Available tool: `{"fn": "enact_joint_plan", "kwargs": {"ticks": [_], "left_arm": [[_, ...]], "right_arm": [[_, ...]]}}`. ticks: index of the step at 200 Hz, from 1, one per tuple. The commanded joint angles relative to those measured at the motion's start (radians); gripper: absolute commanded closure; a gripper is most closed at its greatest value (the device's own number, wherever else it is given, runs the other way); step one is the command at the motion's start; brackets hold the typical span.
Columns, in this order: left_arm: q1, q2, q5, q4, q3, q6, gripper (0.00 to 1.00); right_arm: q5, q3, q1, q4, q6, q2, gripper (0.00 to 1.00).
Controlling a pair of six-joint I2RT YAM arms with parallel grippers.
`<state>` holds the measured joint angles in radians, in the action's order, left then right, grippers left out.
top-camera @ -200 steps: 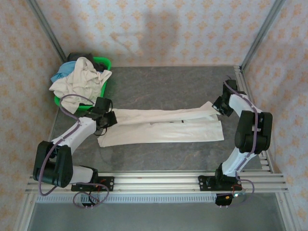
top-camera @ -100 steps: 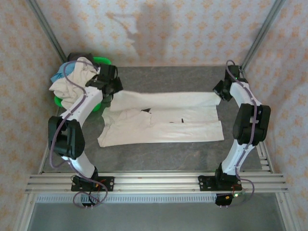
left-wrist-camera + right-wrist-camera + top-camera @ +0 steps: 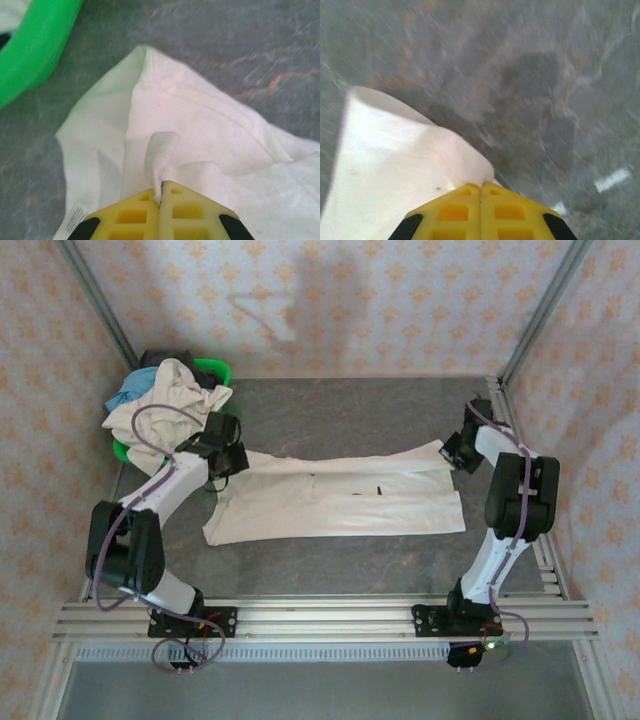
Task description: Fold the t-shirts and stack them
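Observation:
The left gripper pinches a bunched fold of the t-shirt, so it should put the t-shirt down, open and take the t-shirt's flap closer to the collar tag point(image 3: 112, 192).
A cream-white t-shirt point(image 3: 340, 495) lies stretched across the grey table, folded lengthwise, small black print marks showing near its middle. My left gripper point(image 3: 228, 457) is shut on its left far corner; the left wrist view shows a pinch of white cloth point(image 3: 165, 150) rising between the yellow fingertips point(image 3: 135, 210). At the shirt's right far corner my right gripper point(image 3: 455, 452) is shut on the cloth edge point(image 3: 445, 160). More t-shirts, cream point(image 3: 170, 405) and light blue point(image 3: 128, 395), are heaped in the green basket point(image 3: 215, 370).
The green basket point(image 3: 35, 45) stands at the table's far left, close behind my left gripper. Patterned walls and metal frame posts point(image 3: 545, 310) enclose the table. A slotted rail point(image 3: 330, 620) runs along the near edge.
Both grippers have come back toward the near side and down, carrying the shirt's far edge. The raised flap is now lower and the fold narrower than half a second ago.

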<state>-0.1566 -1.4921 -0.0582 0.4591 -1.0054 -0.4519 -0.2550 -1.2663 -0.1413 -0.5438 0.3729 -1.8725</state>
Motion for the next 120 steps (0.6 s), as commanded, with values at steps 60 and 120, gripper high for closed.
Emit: {"fn": "enact_joint_plan", "kwargs": {"ticks": [60, 120], "left_arm": [[-0.044, 0.045, 0.062, -0.179, 0.248, -0.137, 1.00], [-0.044, 0.090, 0.102, -0.100, 0.262, -0.175, 0.85]], "right_arm": [[0.095, 0.154, -0.008, 0.020, -0.005, 0.178, 0.97], [0.153, 0.215, -0.007, -0.032, 0.008, 0.235, 0.80]]}}
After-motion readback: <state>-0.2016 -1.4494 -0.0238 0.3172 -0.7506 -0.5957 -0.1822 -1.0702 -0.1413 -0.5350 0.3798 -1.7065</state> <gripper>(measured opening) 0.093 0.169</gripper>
